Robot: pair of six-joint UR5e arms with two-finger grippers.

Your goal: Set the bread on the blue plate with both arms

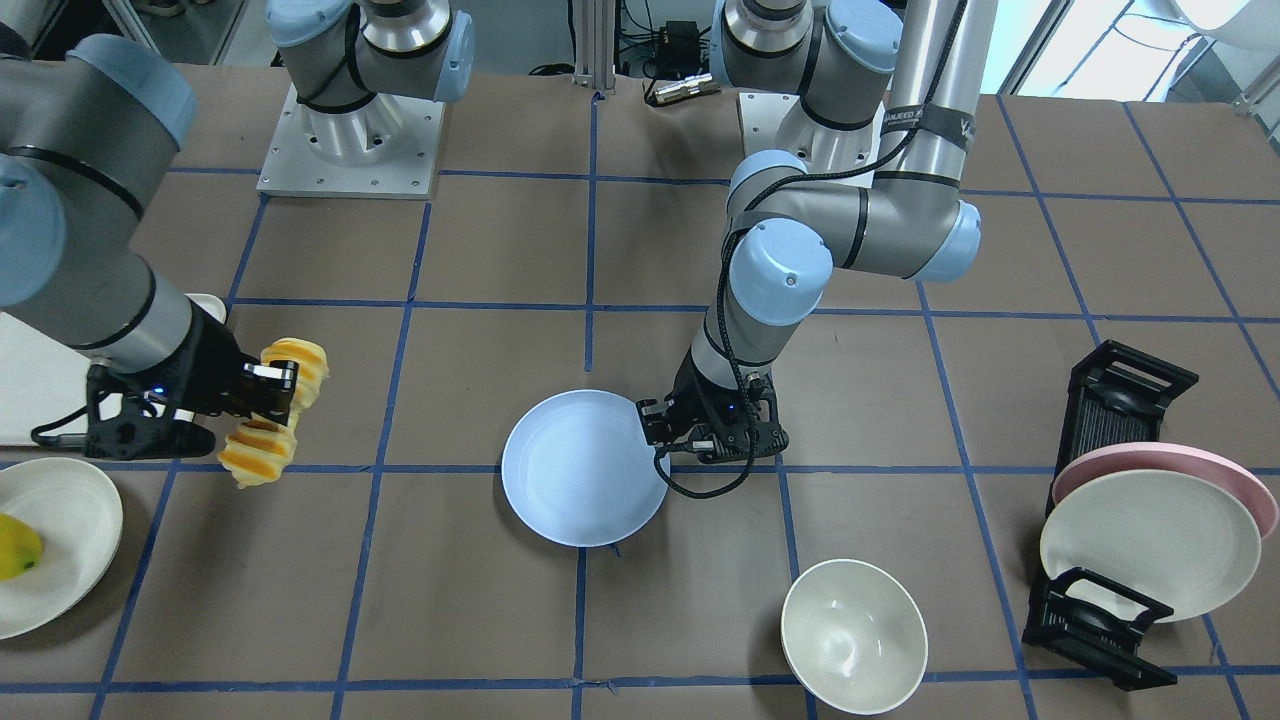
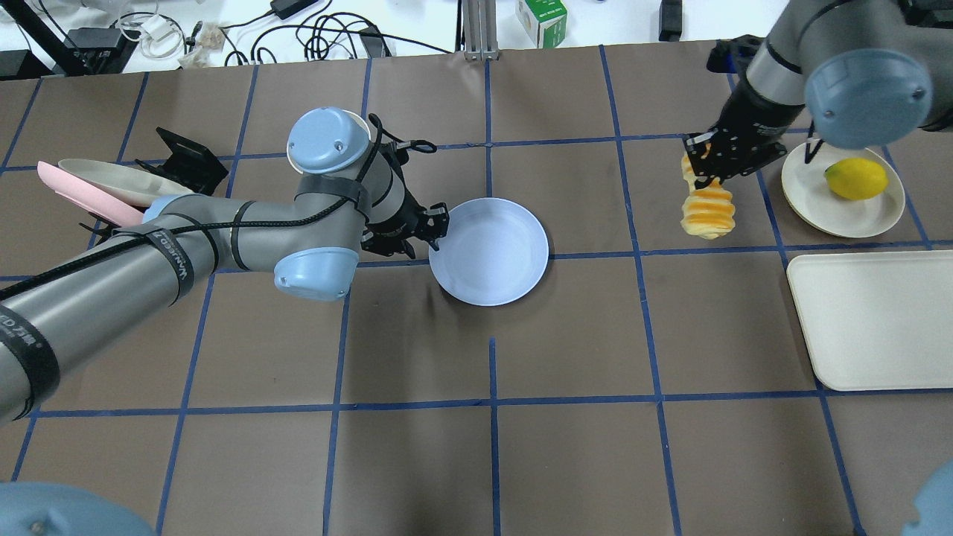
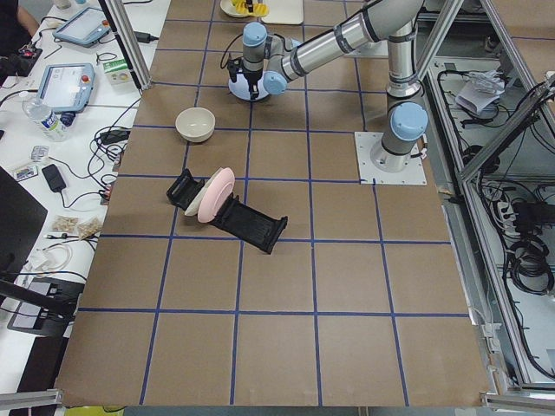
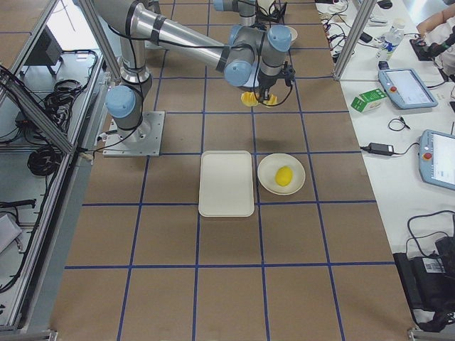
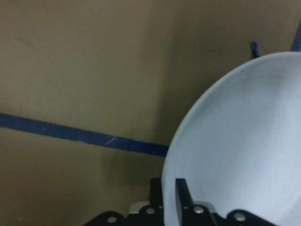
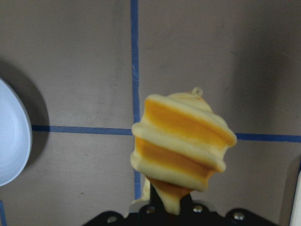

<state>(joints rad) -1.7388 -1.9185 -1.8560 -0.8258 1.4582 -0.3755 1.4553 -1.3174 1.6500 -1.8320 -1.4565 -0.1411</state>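
My right gripper is going to let go of the bread on the blue plate's half [image 1: 619, 468] nearest my left gripper.
The blue plate [image 2: 495, 253] lies near the table's middle and also shows in the front view [image 1: 575, 475]. My left gripper [image 2: 435, 225] is shut on the plate's rim on my left side. The left wrist view shows its fingers [image 5: 181, 195] pinching the rim of the plate [image 5: 244, 146]. My right gripper [image 2: 703, 167] is shut on the bread [image 2: 709, 208], a ridged golden-orange loaf. It holds the bread above the table, to the right of the plate. The bread [image 6: 181, 146] hangs from the jaws in the right wrist view, and the plate's edge [image 6: 11, 141] shows at that view's left.
A cream plate [image 2: 819, 208] with a yellow fruit [image 2: 856, 179] sits at the far right, with a cream tray [image 2: 871, 320] nearer to me. A black rack [image 1: 1115, 400] with a pink plate [image 1: 1240, 480] and a cream plate [image 1: 1150, 545] stands at the left end. A cream bowl [image 1: 853, 635] is nearby.
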